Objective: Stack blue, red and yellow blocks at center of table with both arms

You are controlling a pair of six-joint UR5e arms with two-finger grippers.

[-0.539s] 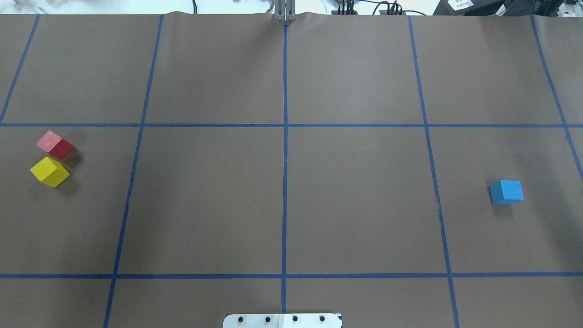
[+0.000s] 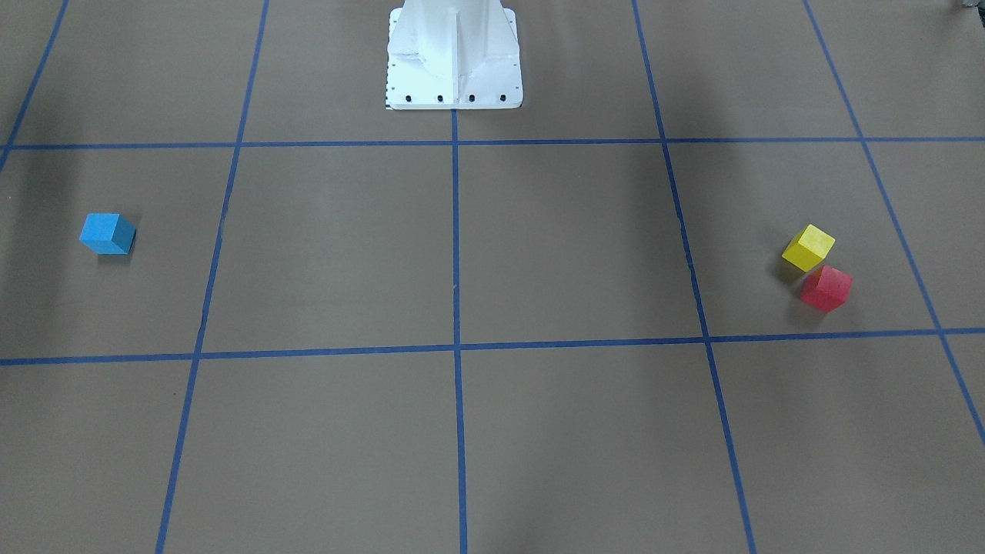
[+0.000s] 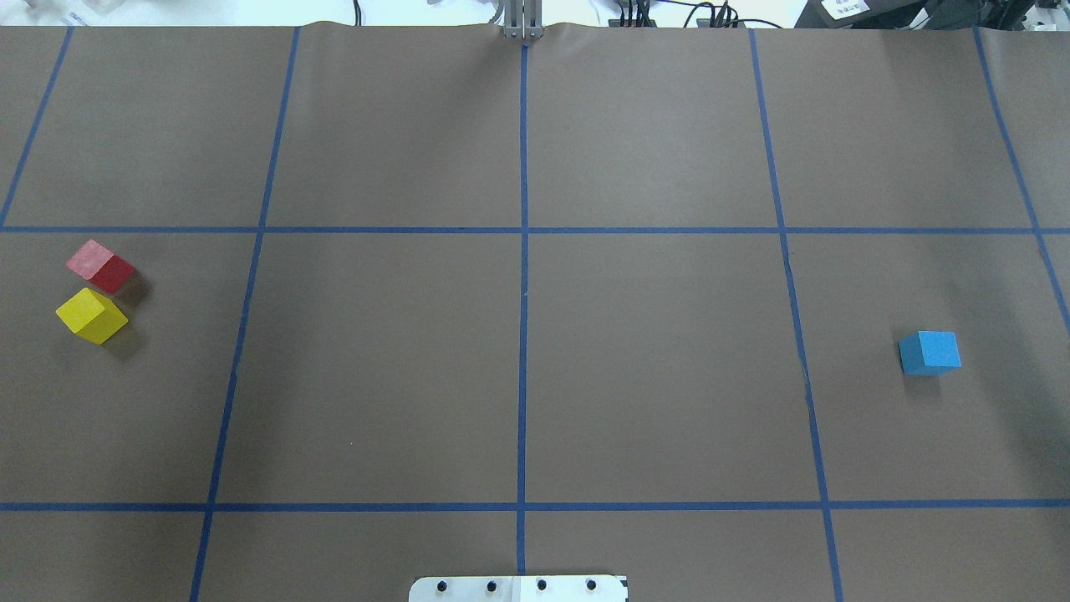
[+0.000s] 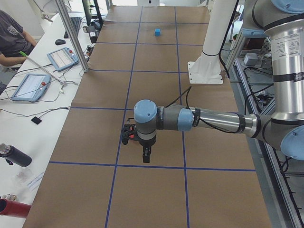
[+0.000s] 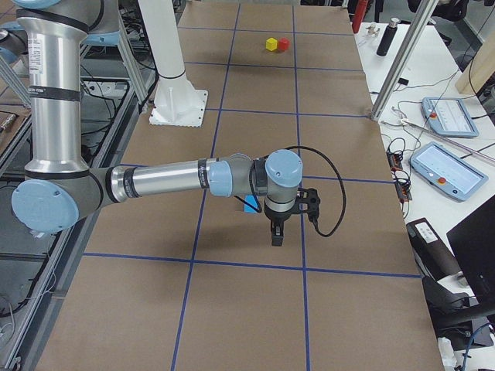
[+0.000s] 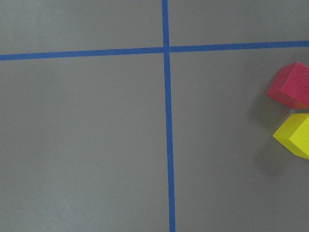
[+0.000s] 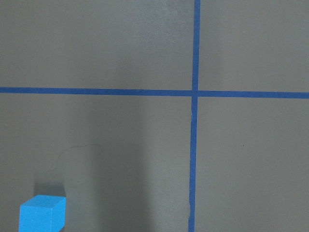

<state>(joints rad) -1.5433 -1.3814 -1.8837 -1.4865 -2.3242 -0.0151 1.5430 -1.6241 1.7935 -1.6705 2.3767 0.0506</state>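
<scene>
The robot's right gripper will grip the opposite sides of the blue block (image 2: 107,232) (image 7: 42,213), which lies by itself, far away from the red and yellow blocks.
The red block (image 3: 100,266) and the yellow block (image 3: 91,315) lie close together at the table's left side. The blue block (image 3: 929,352) lies alone at the right side. The left wrist view shows red (image 6: 291,85) and yellow (image 6: 295,135) at its right edge. The right wrist view shows blue (image 7: 42,215) at its bottom left. My left gripper (image 4: 145,154) hangs above the table in the exterior left view. My right gripper (image 5: 276,232) hangs near the blue block (image 5: 251,205). I cannot tell whether either is open or shut.
Brown paper with blue tape grid lines (image 3: 523,293) covers the table. A white post (image 2: 454,54) stands at the near middle edge. Tablets (image 4: 61,58) and cables lie on the bench beyond the table's far edge, where an operator sits.
</scene>
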